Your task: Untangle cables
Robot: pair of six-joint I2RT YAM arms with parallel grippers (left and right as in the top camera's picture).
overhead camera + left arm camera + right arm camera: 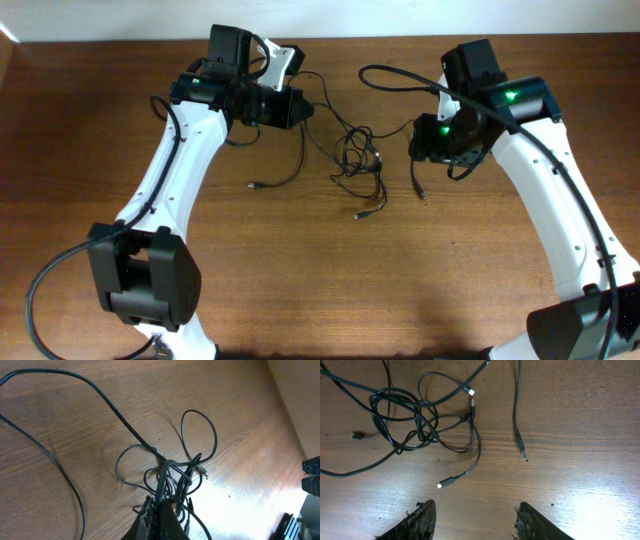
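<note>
Next, my right gripper goes to the knotted clump's nearest loops (374, 157) (462, 418), beyond the separate cord end, and closes on the cables there.
The cables (360, 160) are thin black cords in a knotted clump at the table's middle, with loose ends running out to small plugs (362, 213). My left gripper (300, 108) sits to the clump's upper left. In the left wrist view its fingers (162, 507) are shut on one cord that leads up into the clump (175, 475). My right gripper (415, 142) is just right of the clump. In the right wrist view it (476, 520) is open and empty above bare wood, with the clump (405, 415) ahead to its left and one plug (447, 482) nearest the fingers.
A separate cord end with a plug (521, 451) lies to the right of the clump, also seen from overhead (420, 190). Another loose end (255, 185) lies at the left. The right arm's thick cable (390, 75) arcs over the table's back. The table's far edge (350, 40) is close behind.
</note>
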